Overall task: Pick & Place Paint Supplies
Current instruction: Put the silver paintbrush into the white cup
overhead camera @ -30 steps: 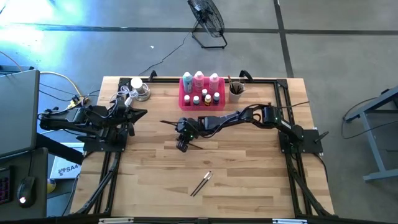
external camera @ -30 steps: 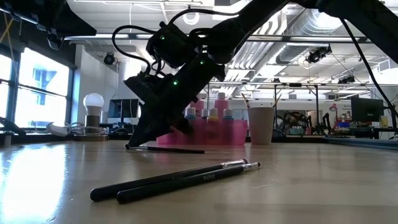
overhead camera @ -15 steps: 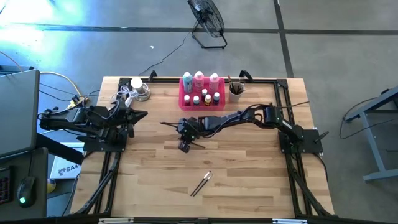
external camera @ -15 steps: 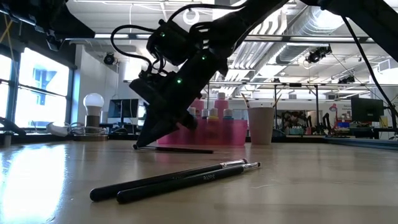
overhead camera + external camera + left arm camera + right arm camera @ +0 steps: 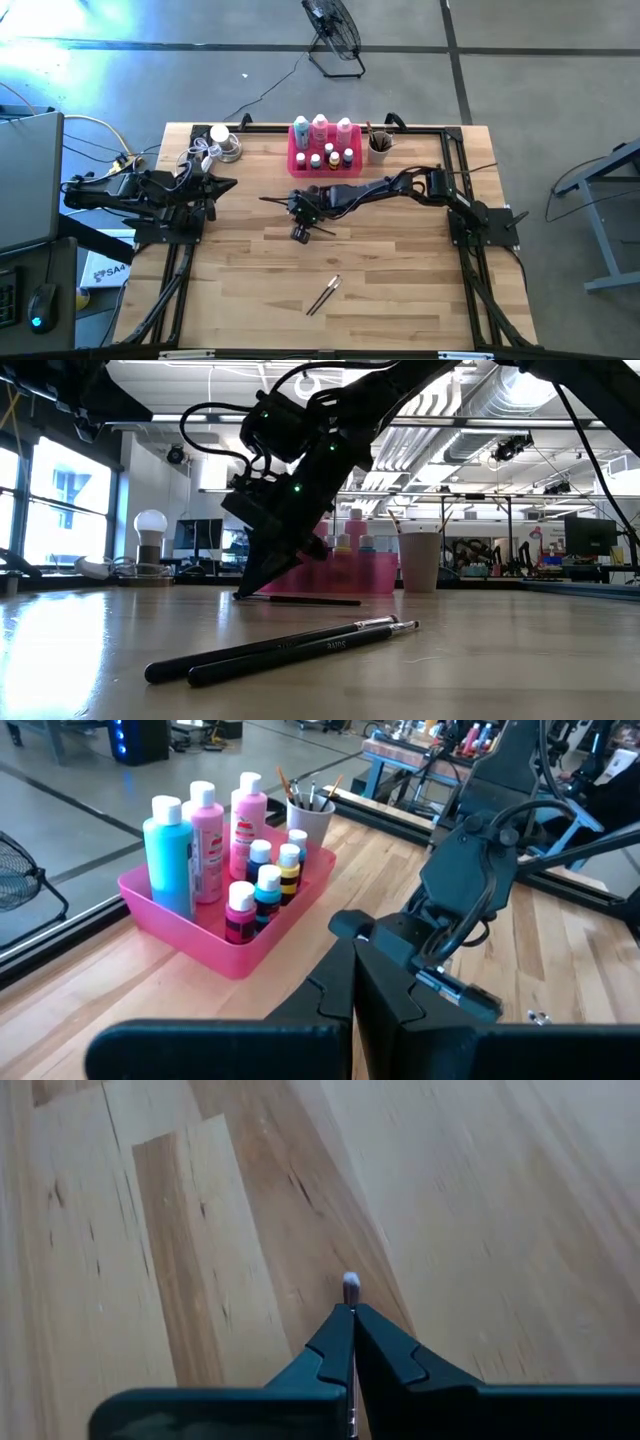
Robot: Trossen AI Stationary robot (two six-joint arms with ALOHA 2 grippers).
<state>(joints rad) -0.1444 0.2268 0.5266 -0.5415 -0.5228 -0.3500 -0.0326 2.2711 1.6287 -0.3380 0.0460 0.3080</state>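
My right gripper has the paintbrush's pale end jutting past its fingers, so I need to open and pinch the brush closer to its tip (image 5: 351, 1293) before lifting it to the cup.
My right gripper (image 5: 264, 198) is at the table's middle, in front of the pink tray (image 5: 322, 168), and is shut on a thin paintbrush (image 5: 310, 600). In the low view its fingertips (image 5: 240, 593) are down at the table top. Two dark paintbrushes (image 5: 323, 295) lie side by side on the table near the front; they also show in the low view (image 5: 290, 645). The tall pink and teal bottles (image 5: 200, 835) and several tiny bottles (image 5: 265, 885) stand in the tray. My left gripper (image 5: 232, 182) waits shut and empty at the table's left. My right gripper pinches the paintbrush between its two fingers close to one end; the pale end (image 5: 350, 1288) juts just past the fingertips. The fingers slant down from the table's right and lie along the brush. The rest of the brush (image 5: 330, 601) trails about level at the table top.
A pale cup (image 5: 379, 146) holding brushes stands to the right of the tray. A lamp bulb and cables (image 5: 218, 143) lie at the far left corner. Dark frame rails (image 5: 170, 290) run along the table's sides.
My right gripper has moved a little toward the table's right edge, staying low, and has taken the held paintbrush along; the brush stays about level at the table top.
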